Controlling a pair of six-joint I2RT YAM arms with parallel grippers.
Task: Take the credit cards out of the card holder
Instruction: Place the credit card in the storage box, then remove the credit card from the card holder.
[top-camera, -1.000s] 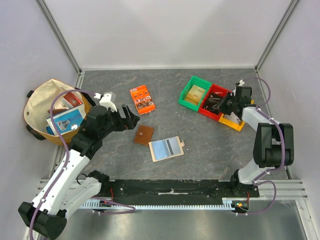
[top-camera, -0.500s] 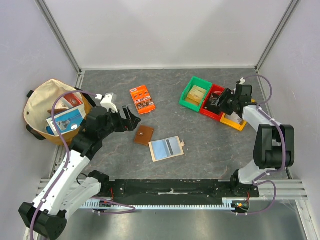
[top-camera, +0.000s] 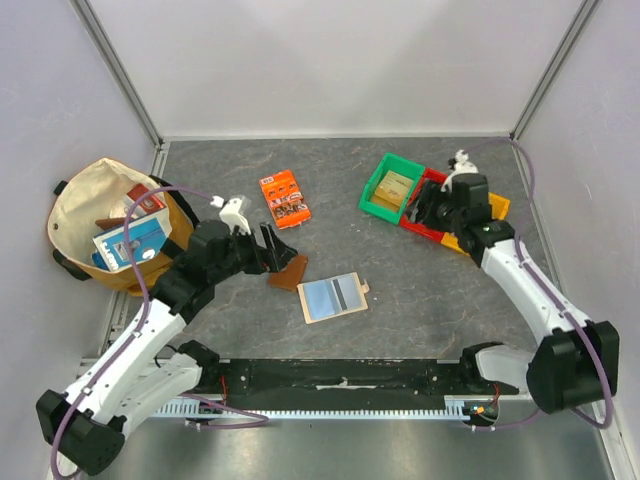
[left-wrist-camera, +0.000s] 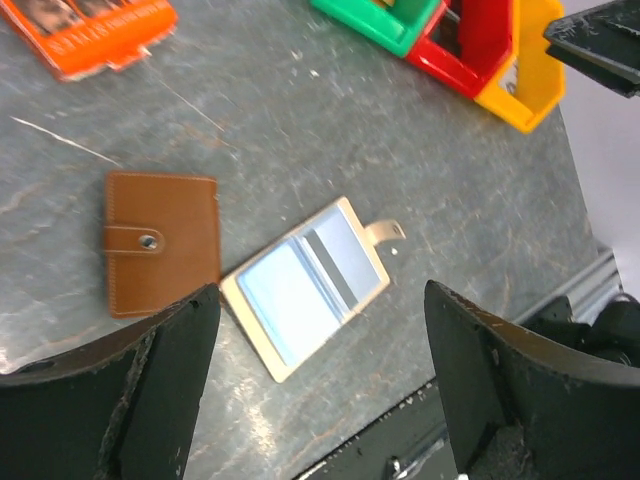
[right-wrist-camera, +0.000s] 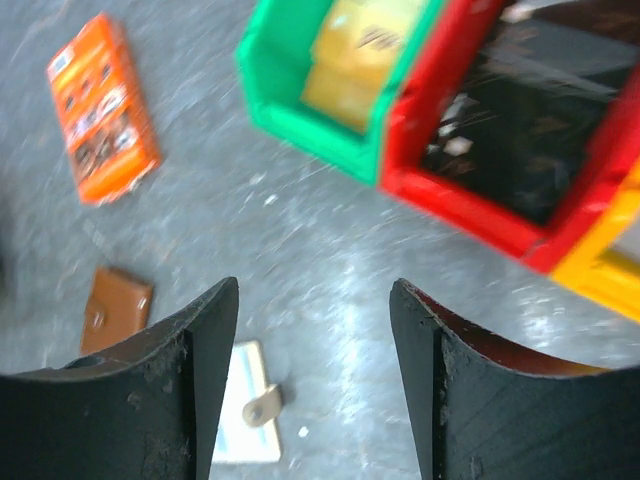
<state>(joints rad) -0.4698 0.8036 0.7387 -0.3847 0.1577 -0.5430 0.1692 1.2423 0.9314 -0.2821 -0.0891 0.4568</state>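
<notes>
The robot's right gripper needs to next move to the open card holder and close on the credit card's edge (top-camera: 346, 291) that faces the snap tab.
The card holder (top-camera: 333, 297) lies open and flat on the table, beige with pale blue lining and its snap tab pointing right. It also shows in the left wrist view (left-wrist-camera: 305, 285) and the right wrist view (right-wrist-camera: 245, 420). My left gripper (top-camera: 275, 250) hovers open just left of it, over the brown wallet (top-camera: 290, 272), nothing between its fingers (left-wrist-camera: 175, 380). My right gripper (top-camera: 424, 207) is open and empty at the near edge of the red bin (top-camera: 418, 224). A dark, blurred shape (right-wrist-camera: 520, 130) lies in that bin; I cannot tell whether it is a credit card.
The green bin (top-camera: 372, 196), the red bin and the yellow bin (top-camera: 497, 207) stand side by side at the back right. An orange packet (top-camera: 284, 199) lies behind the wallets. A tan bag (top-camera: 70, 215) with boxes stands at the far left.
My right gripper has opened and drawn back left from over the red bin. My left gripper has moved right and nearer, over the brown wallet, towards the card holder.
</notes>
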